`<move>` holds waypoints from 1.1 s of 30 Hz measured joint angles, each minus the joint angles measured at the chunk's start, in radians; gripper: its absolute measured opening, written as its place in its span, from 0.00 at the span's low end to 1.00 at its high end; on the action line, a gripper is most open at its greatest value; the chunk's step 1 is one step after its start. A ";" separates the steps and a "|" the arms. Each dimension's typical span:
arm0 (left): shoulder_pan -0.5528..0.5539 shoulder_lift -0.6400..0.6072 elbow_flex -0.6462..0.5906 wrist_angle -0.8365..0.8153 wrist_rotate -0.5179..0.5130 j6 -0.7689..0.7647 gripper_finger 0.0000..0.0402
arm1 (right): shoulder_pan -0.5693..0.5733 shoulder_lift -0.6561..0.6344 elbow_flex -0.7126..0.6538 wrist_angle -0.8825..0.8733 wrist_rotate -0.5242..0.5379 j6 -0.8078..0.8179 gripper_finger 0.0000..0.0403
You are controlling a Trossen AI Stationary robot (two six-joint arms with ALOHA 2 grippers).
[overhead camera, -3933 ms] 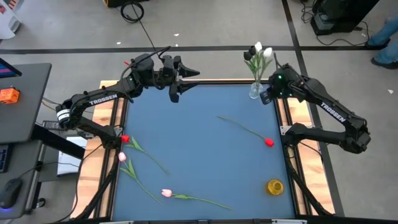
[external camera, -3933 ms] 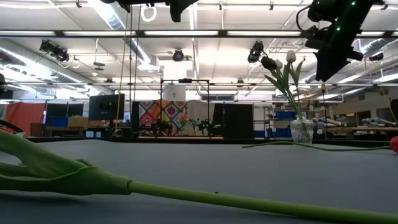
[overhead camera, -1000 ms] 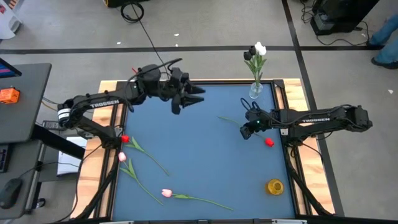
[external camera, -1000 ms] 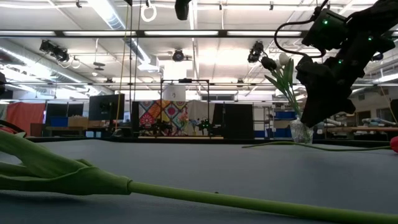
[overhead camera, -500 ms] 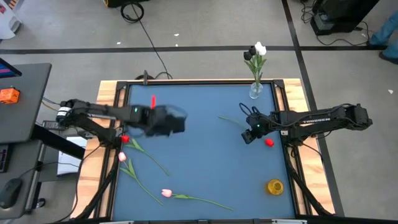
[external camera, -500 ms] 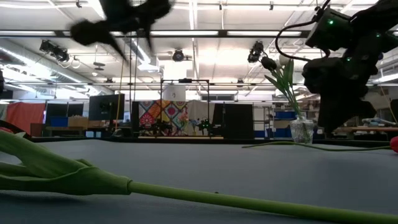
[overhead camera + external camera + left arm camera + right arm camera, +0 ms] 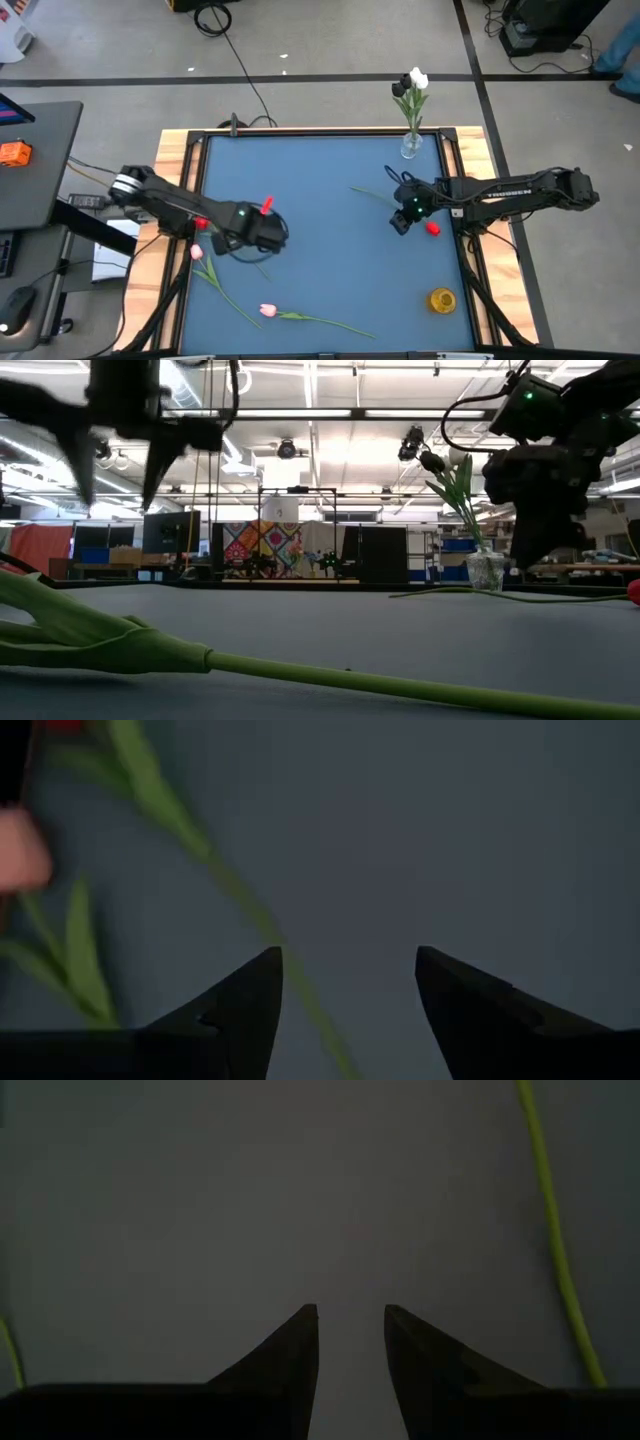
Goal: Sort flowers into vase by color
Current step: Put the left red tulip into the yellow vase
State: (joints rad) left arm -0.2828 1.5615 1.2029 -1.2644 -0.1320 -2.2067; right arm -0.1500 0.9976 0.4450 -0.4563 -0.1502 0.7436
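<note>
The red tulip lies beside a pink tulip, and my left gripper needs to close on the bare stem [image 7: 252,262] [image 7: 272,932] below its leaves.
Several tulips lie flat on the blue table. A red one [image 7: 201,223] and a pink one [image 7: 196,252] are at the left edge, another pink one [image 7: 267,311] is near the front, and a red one [image 7: 432,228] is on the right. My left gripper [image 7: 272,236] hangs open, high above the left red tulip's stem [image 7: 215,860]. My right gripper [image 7: 399,220] is open and points down just beside the right red tulip's stem [image 7: 550,1240]. A glass vase [image 7: 410,147] at the far edge holds white and black tulips.
A small yellow object [image 7: 442,299] stands near the table's front right corner. Wooden side rails [image 7: 172,160] frame the blue mat. The middle of the mat [image 7: 330,250] is bare. In the low view, a green stem [image 7: 300,672] lies close in front of the camera.
My left arm has swung fast from the far edge toward the near left. It has come down over the left red tulip's stem with its fingers pointing down. My right gripper has come a long way down toward the right red tulip. No flower on the table has moved, but a white tulip in the vase has shifted left.
</note>
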 joint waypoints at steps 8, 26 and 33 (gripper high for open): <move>-0.015 0.032 -0.287 0.462 0.203 -0.070 0.59 | -0.010 -0.014 0.000 -0.011 -0.037 -0.057 0.31; 0.033 -0.033 -0.455 0.518 0.256 -0.069 0.58 | -0.012 -0.042 0.000 -0.050 -0.027 -0.064 0.31; 0.062 -0.031 -0.457 0.527 0.266 -0.053 0.48 | -0.013 -0.042 0.001 -0.057 -0.026 -0.058 0.31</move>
State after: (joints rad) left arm -0.2208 1.5306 0.7456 -0.7372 0.1335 -2.2596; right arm -0.1635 0.9554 0.4458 -0.5128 -0.1761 0.6857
